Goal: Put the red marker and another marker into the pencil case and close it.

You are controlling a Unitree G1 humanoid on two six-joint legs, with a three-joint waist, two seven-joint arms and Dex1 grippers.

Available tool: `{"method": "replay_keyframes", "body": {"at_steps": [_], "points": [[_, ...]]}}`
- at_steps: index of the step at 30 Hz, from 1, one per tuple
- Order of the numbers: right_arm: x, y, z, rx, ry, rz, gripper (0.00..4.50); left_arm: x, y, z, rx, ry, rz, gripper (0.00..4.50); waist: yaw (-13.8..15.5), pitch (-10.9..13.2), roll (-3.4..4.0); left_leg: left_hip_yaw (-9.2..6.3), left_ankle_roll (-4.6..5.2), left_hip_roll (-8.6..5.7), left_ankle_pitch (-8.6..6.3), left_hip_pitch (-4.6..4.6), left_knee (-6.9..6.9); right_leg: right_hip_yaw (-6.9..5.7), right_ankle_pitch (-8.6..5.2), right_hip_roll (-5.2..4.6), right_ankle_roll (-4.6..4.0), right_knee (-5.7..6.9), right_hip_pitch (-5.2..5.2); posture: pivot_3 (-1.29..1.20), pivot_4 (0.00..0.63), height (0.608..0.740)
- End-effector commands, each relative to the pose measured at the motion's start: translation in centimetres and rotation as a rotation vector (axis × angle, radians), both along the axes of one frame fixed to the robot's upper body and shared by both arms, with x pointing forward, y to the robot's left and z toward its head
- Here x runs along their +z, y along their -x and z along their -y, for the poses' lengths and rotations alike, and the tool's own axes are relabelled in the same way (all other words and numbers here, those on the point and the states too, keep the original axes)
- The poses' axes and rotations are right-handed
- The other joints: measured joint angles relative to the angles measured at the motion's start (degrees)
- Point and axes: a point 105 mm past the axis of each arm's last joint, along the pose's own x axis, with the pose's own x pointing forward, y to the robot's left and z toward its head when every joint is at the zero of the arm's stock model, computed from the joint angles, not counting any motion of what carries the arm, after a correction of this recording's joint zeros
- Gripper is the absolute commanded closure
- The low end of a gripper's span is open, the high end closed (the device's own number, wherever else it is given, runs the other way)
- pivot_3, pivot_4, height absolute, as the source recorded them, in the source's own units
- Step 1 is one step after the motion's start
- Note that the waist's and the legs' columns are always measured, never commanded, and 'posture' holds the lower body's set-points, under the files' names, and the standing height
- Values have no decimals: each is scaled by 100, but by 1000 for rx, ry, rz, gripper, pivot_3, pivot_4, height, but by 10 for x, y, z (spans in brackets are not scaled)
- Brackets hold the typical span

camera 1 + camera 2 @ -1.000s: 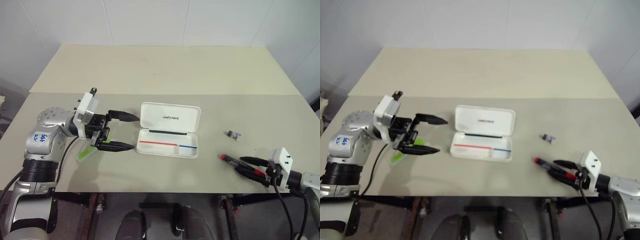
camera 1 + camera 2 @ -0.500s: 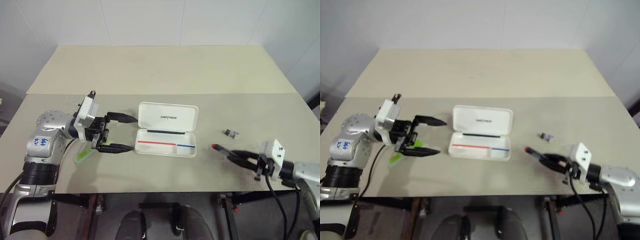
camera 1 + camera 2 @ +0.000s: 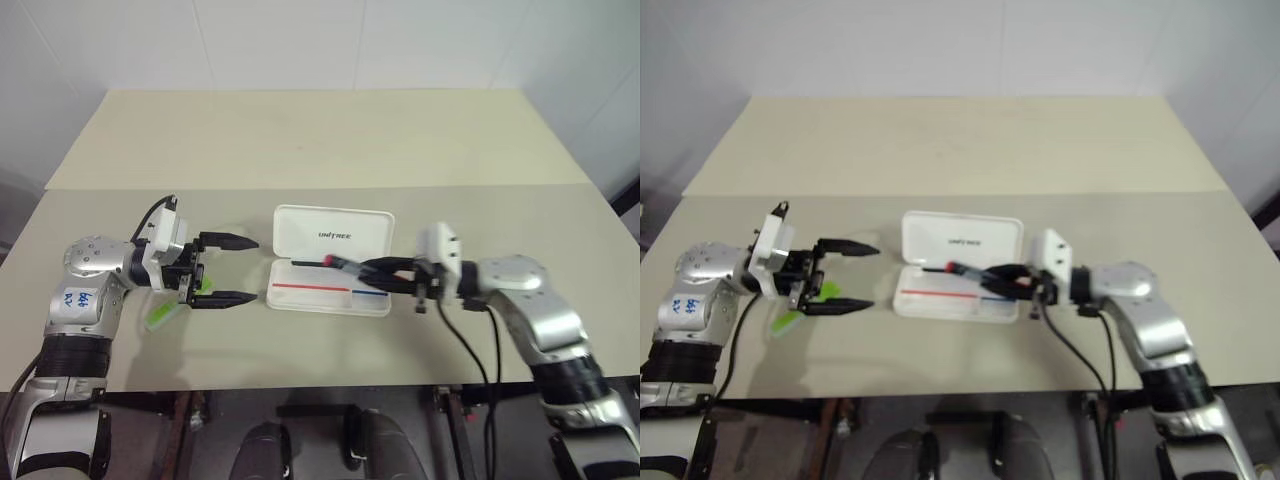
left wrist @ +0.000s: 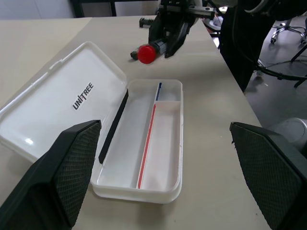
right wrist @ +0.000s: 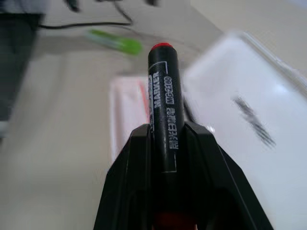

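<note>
The robot's right gripper needs to release the red marker, now held at a slant by the tray's right end, in the pencil case's tray [image 3: 338, 271], between the red line and the lid.
The pencil case [image 3: 335, 237] lies open in the middle of the table, lid tilted back, its tray [image 4: 165, 184] showing thin red and blue lines. My right gripper [image 3: 372, 270] is shut on the red marker [image 3: 345, 266] and holds it at a slant, red end pointing left, just above the tray's far right part. The marker's black barrel [image 5: 162, 96] lies between the fingers. The green marker [image 3: 164, 316] lies on the table left of the case. My left gripper [image 3: 250, 270] stands open just left of the case, above and right of the green marker, holding nothing.
The table has a cream far board [image 3: 320, 130] and a grey near board [image 3: 300, 345] that ends at the front edge. Black cables hang from both wrists.
My right gripper closed on the red marker at the front right, lifted it off the table and carried it left to the case. The left gripper sank a little.
</note>
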Motion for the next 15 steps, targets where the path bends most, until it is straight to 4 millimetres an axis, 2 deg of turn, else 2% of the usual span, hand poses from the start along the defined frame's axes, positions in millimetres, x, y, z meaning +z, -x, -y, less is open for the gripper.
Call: {"method": "replay_keyframes", "body": {"at_steps": [1,8,15], "points": [[-1,-8,-11,49,30,56,3887,10,3,-3,17,5,58,0,8,0,0,-2,-1,0,1,1,0,-2,-1,0,-2,2,0,0,150,740],[-2,-33,-35,47,7,77,3887,10,7,0,27,12,67,0,8,0,0,-1,-3,-2,2,-1,0,-2,-1,-2,-1,7,0,0,150,740],[-14,-42,-39,47,57,73,3887,8,9,2,37,12,73,0,-33,0,1,-2,-7,0,4,-1,-1,-3,-1,-3,-2,10,-1,0,150,740]]}}
